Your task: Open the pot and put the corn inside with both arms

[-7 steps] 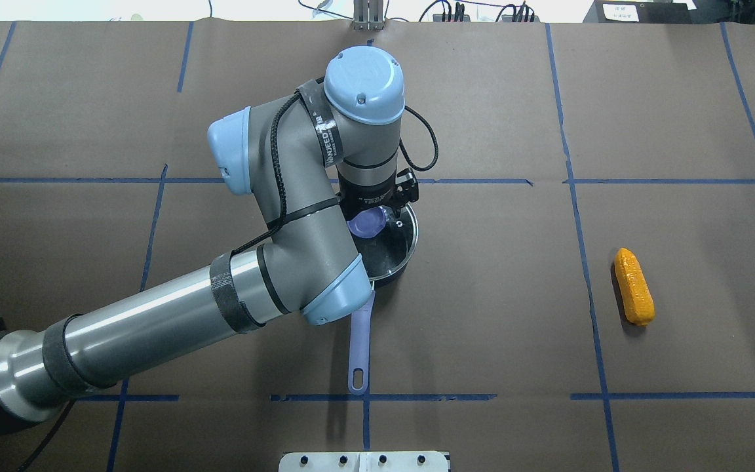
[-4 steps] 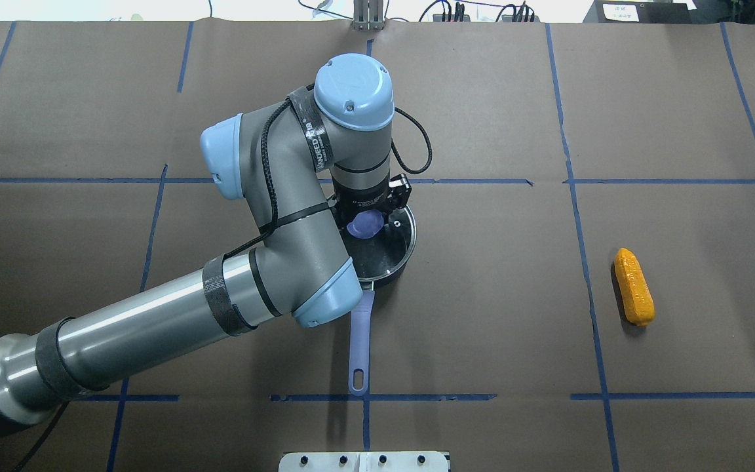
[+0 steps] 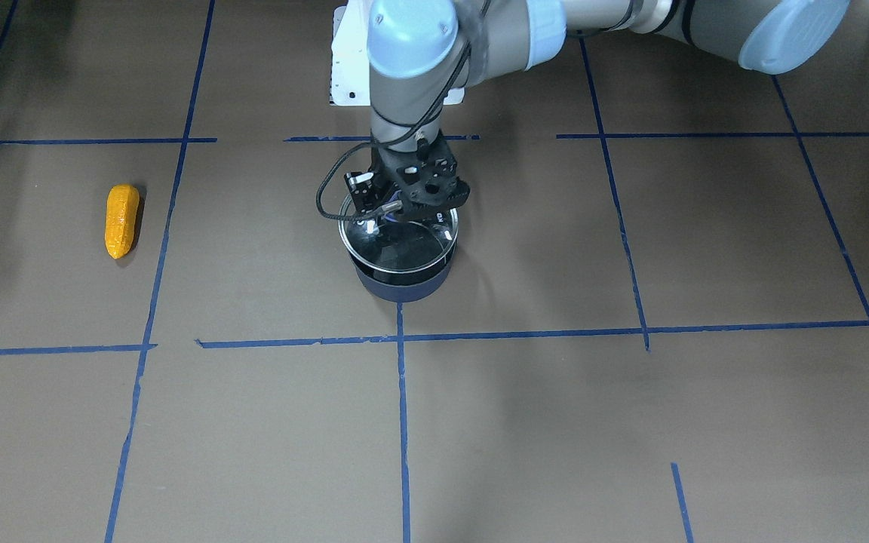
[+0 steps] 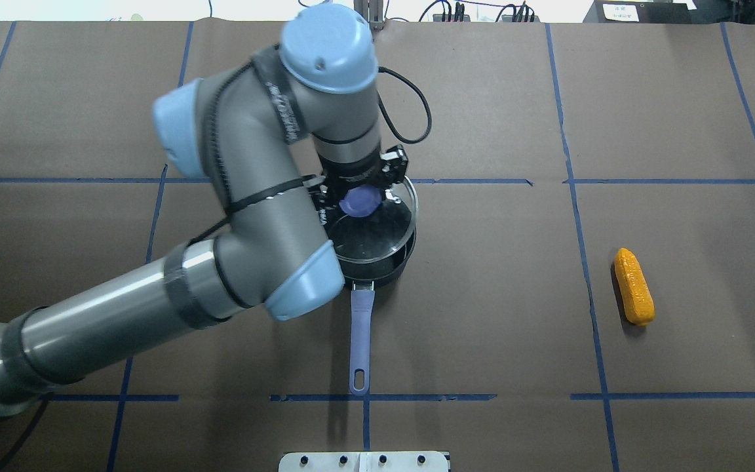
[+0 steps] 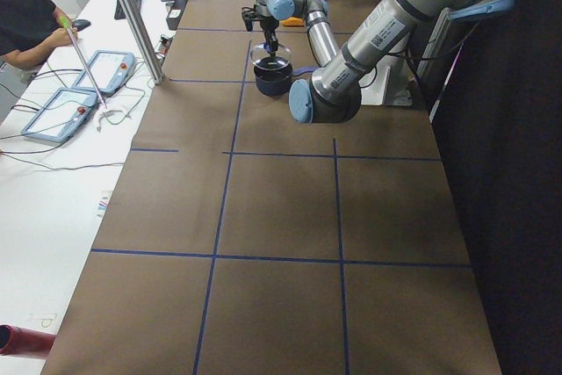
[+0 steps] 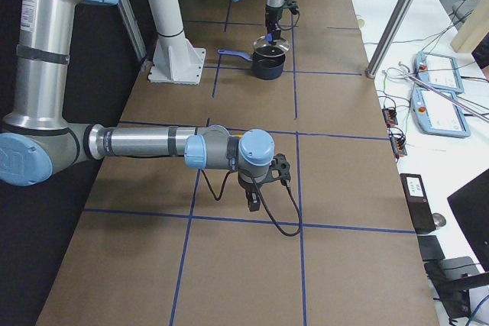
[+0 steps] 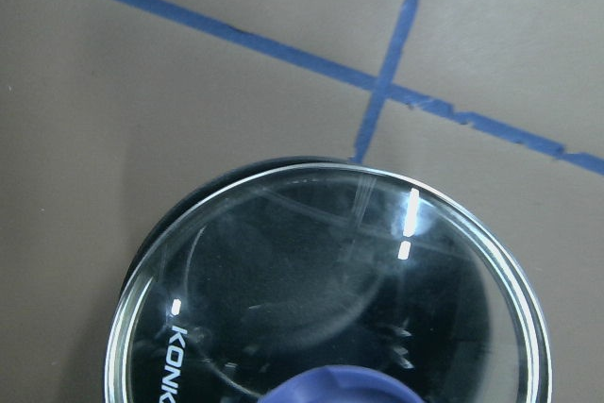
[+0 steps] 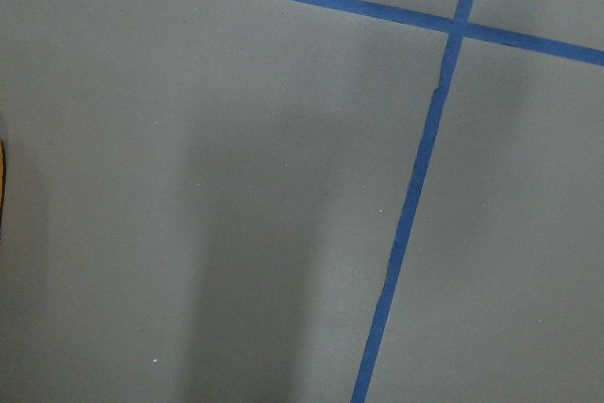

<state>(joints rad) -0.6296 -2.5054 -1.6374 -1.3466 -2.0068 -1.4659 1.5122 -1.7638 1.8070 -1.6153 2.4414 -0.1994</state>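
Observation:
Next, my left gripper lets go of the glass lid, which hovers over the pot now, so that it rests by the blue tape line across the pot from the corn (image 3: 585,234).
The dark navy pot (image 4: 396,265) stands mid-table, its purple handle (image 4: 360,334) pointing toward the robot. My left gripper (image 4: 360,198) is shut on the purple knob of the glass lid (image 4: 371,229) and holds the lid a little above the pot, shifted slightly to the far side. In the front view the lid (image 3: 398,245) hovers over the pot (image 3: 402,290). The left wrist view shows the lid (image 7: 330,280) from above. The orange corn (image 4: 634,286) lies on the table far to the right, on the left in the front view (image 3: 121,220). My right gripper (image 6: 256,196) shows only in the right side view; I cannot tell if it is open.
Brown paper with blue tape lines covers the table. A white base plate (image 4: 364,461) sits at the near edge. Operator pendants (image 6: 435,74) lie beyond the table's far edge.
The left arm has risen with the lid, which has come off the pot's rim and shifted a little away from the robot. The pot and the corn have not moved.

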